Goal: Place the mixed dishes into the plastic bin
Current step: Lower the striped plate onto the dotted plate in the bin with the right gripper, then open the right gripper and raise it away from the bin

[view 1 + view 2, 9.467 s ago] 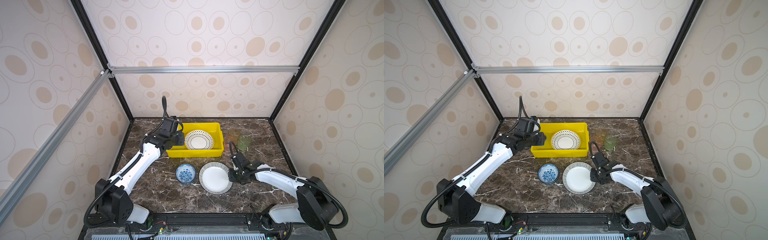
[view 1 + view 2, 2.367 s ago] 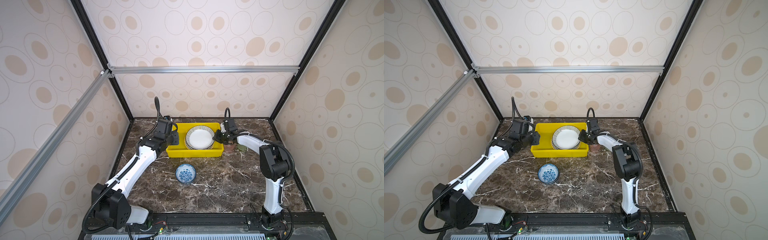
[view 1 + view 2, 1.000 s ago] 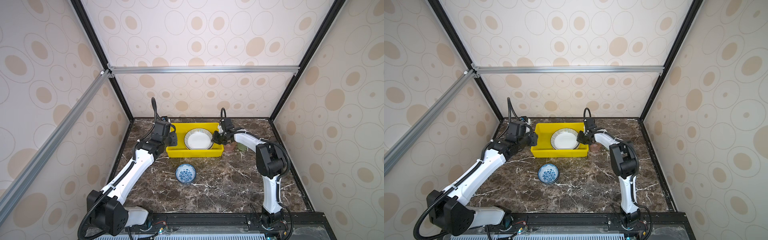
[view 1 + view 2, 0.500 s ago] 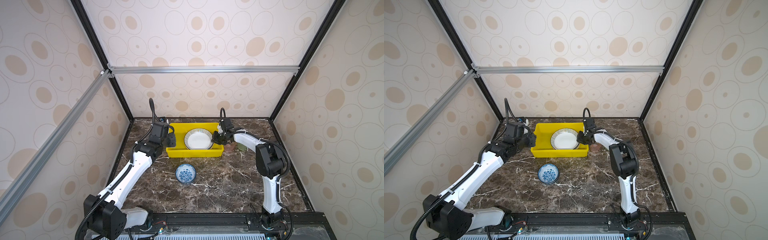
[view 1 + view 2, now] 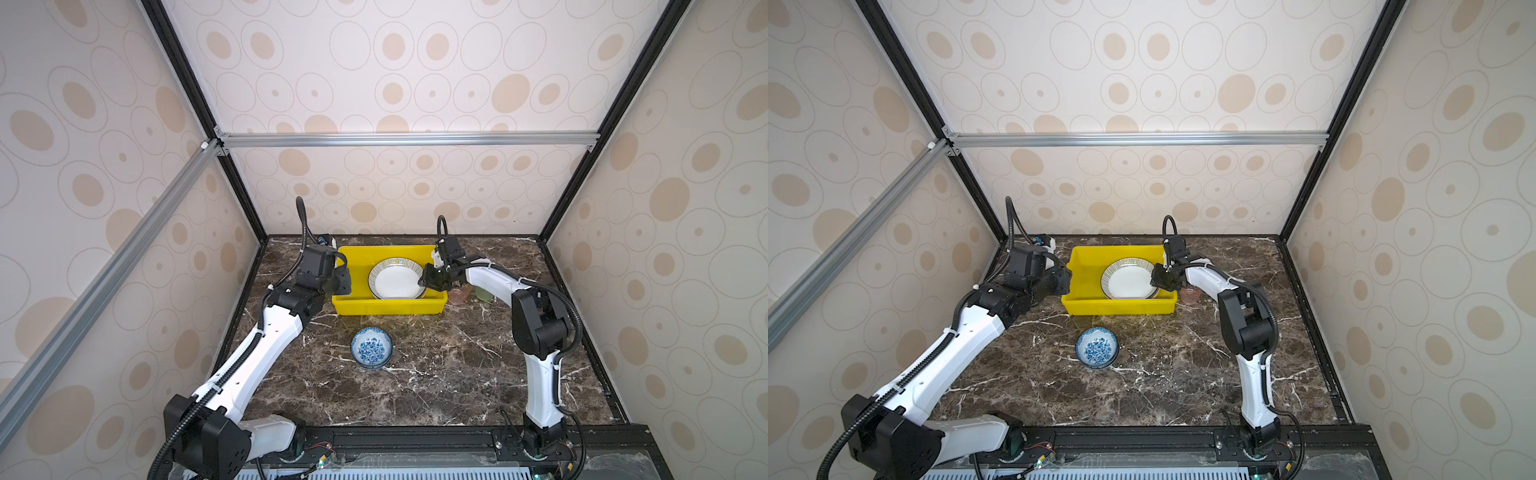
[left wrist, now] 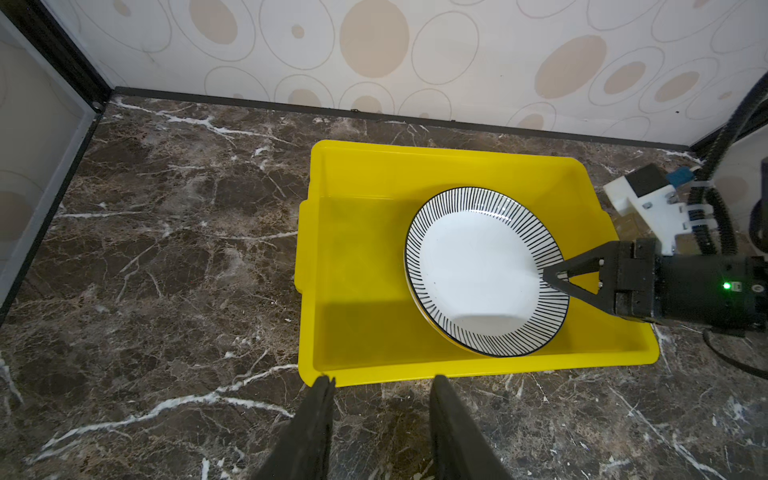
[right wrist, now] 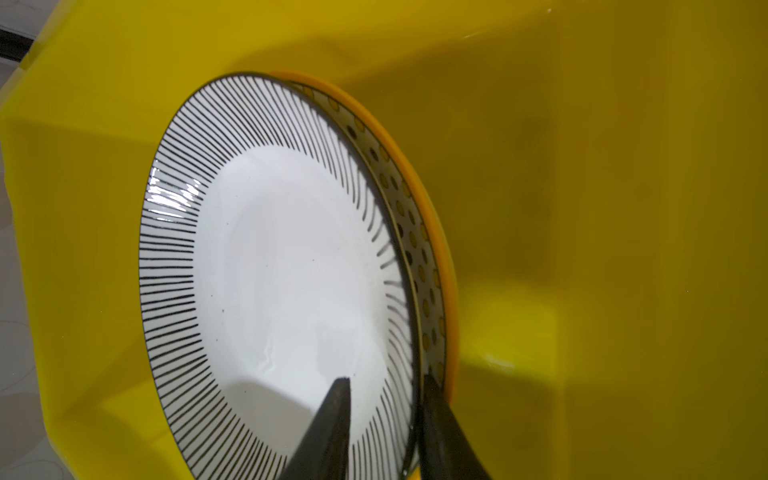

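Observation:
Next, my left gripper grabs the blue-floral bowl in front of the bin by the bowl's rim (image 5: 353,344), on the side nearest that gripper.
The yellow plastic bin (image 5: 390,309) (image 5: 1117,307) stands at the back of the marble table. A striped-rim plate (image 5: 397,279) (image 6: 478,270) (image 7: 282,270) lies tilted in it on top of a dotted plate (image 7: 415,232). My right gripper (image 5: 426,281) (image 6: 548,277) (image 7: 386,380) is open astride the striped plate's right rim, one finger over its face and one behind the rim. My left gripper (image 5: 343,279) (image 6: 380,380) is open and raised in front of the bin's front wall, near its left end, with only marble between its fingers. A blue-floral bowl (image 5: 371,347) (image 5: 1097,347) sits in front of the bin.
A pink cup (image 5: 459,296) (image 5: 1190,296) and a green cup (image 5: 482,294) stand right of the bin, partly behind my right forearm. Enclosure walls close off the left, back and right sides.
My right gripper's jaws have parted around the striped plate's rim, and the plate rests in the bin. My left gripper has drawn back a little from the bin's left wall.

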